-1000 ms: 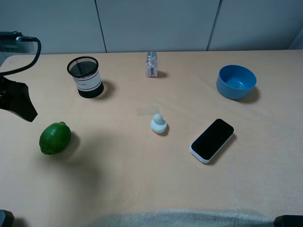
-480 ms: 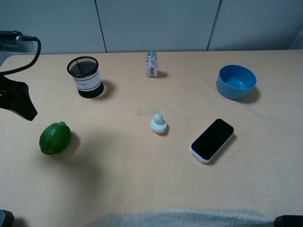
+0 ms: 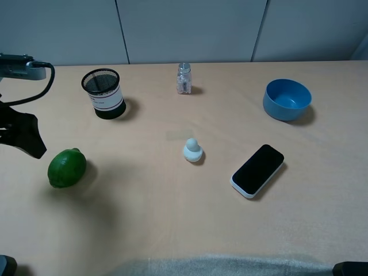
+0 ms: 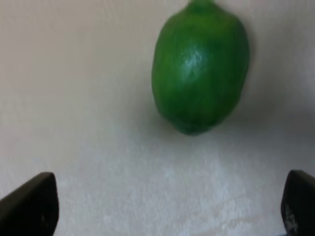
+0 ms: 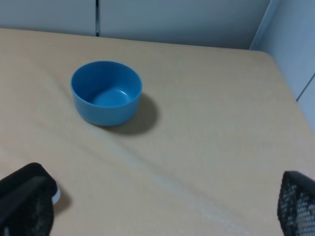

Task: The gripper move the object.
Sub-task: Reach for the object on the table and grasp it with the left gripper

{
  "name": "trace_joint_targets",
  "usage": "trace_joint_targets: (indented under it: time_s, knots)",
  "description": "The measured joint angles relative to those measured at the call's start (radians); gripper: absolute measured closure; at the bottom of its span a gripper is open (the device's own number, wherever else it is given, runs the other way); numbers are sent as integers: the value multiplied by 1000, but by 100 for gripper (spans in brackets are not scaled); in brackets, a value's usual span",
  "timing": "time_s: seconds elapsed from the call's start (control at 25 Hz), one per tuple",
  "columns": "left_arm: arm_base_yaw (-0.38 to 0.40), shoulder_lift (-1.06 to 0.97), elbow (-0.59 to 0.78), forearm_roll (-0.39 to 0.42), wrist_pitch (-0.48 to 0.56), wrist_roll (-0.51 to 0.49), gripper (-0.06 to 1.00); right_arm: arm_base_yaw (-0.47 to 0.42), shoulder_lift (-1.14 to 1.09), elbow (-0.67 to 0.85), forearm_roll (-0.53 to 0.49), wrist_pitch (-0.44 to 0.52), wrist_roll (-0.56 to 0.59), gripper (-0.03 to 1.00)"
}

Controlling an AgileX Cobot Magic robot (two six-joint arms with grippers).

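Next, I move my left gripper to the green lime in front of the black mesh cup and close it around the lime's middle (image 3: pixel 67 168) (image 4: pixel 199 69).
The green lime (image 3: pixel 66 167) lies on the tan table at the left, and it fills the upper middle of the left wrist view (image 4: pixel 200 69). My left gripper (image 3: pixel 27 137) hangs at the left edge, just behind and left of the lime, apart from it. Its dark fingers (image 4: pixel 29 206) stand wide apart with nothing between them, so it is open. My right gripper (image 5: pixel 162 204) is open and empty, with its fingers at the view's two corners, and it faces the blue bowl (image 5: pixel 106 92).
A black mesh cup (image 3: pixel 104 93) stands behind the lime. A glass shaker (image 3: pixel 184 78) is at the back middle. A small white duck figure (image 3: pixel 192 150) is in the middle, a black phone (image 3: pixel 258 170) to its right, and the blue bowl (image 3: pixel 287 99) at the back right.
My left gripper has come a little forward, closer to the lime. The lime and the other things have not moved.
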Motion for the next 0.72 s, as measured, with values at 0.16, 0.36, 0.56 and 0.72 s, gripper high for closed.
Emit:
trace_joint_targets:
  time_s: [0.16, 0.36, 0.56, 0.72]
  knots:
    - [0, 22, 0, 0, -21, 0, -2, 0, 0, 0, 0, 0, 0, 27]
    - [-45, 106, 0, 6, -59, 0, -2, 0, 0, 0, 0, 0, 0, 27]
    - [-80, 176, 0, 5, -92, 0, -2, 0, 0, 0, 0, 0, 0, 27]
    - [-81, 237, 0, 5, -102, 0, -2, 0, 0, 0, 0, 0, 0, 27]
